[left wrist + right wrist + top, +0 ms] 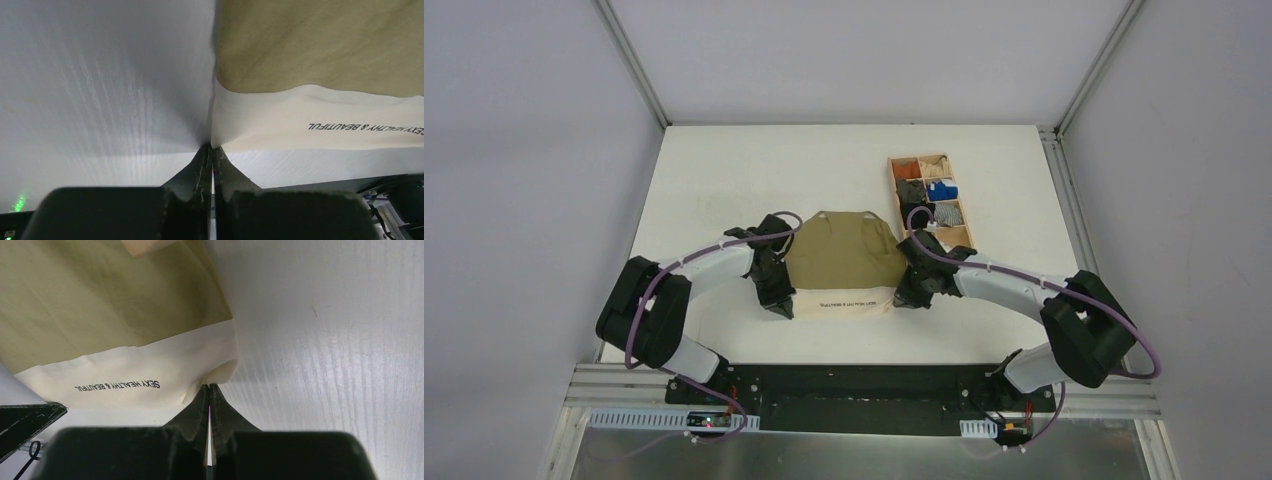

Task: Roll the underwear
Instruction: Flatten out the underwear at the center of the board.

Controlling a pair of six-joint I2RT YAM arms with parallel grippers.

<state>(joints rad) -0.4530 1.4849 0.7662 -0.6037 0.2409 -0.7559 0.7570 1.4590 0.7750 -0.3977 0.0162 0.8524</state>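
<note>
My left gripper pinches only the very end of the waistband's corner. Next, I open both grippers and take the waistband's corners deeper [222,373] before rolling.
The olive-khaki underwear [842,258] lies flat mid-table, its cream waistband [842,301] with dark lettering toward the arms. My left gripper [781,308] is shut on the waistband's left corner; the left wrist view shows the tips [211,147] pinching the cream edge [300,120]. My right gripper [904,299] is shut on the waistband's right corner; the right wrist view shows the tips [209,386] pinching the curled cream corner [150,375]. The olive cloth [100,295] spreads beyond.
A wooden compartment tray [971,237] holding small orange, black, blue and grey fabric bundles stands just behind and right of the right gripper. The table's near edge with a black rail [854,385] lies close in front. White walls enclose the table.
</note>
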